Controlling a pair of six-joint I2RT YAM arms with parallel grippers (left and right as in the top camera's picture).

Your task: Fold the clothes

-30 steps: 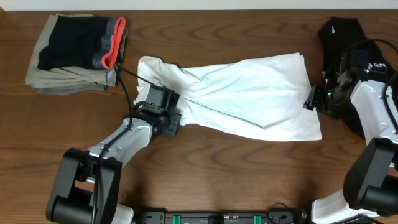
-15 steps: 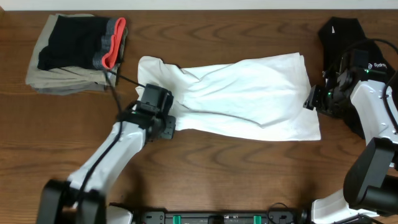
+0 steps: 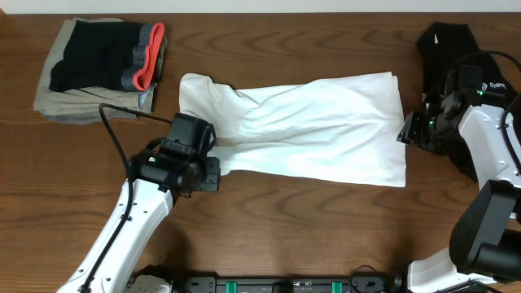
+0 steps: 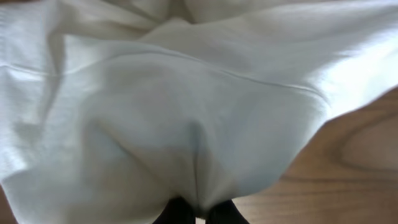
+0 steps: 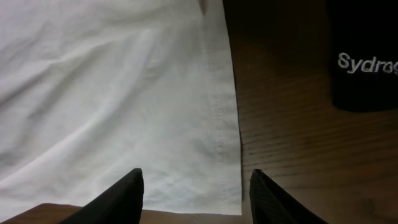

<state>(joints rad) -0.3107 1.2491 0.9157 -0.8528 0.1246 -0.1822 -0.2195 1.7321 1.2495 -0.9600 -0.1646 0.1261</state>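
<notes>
Folds bunch past my left gripper's pinch on the T-shirt's lower edge, so it should open, take the cloth farther in and pull (image 3: pixel 223 137) it toward me.
The clothes, a white T-shirt (image 3: pixel 317 122), lie spread across the middle of the wooden table, bunched in folds at the left end. My left gripper (image 3: pixel 218 151) is shut on the shirt's lower left edge. In the left wrist view a ridge of white cloth (image 4: pixel 186 112) runs down into the black fingertips (image 4: pixel 177 213) of that gripper (image 4: pixel 198 214). My right gripper (image 3: pixel 404 130) hovers open at the shirt's right edge. Between its fingers (image 5: pixel 130 190) lies the hemmed corner (image 5: pixel 214 155), untouched; the gripper (image 5: pixel 196 183) holds nothing.
A folded stack of beige, black and grey-red garments (image 3: pixel 98 69) sits at the back left. A black top (image 3: pixel 446 45) lies at the back right beside the right arm, with white lettering (image 5: pixel 367 62) showing in the right wrist view.
My left gripper has shut on the shirt's left edge and drawn it left and toward the front. The shirt's lower right corner has slid left. The right arm has not moved.
</notes>
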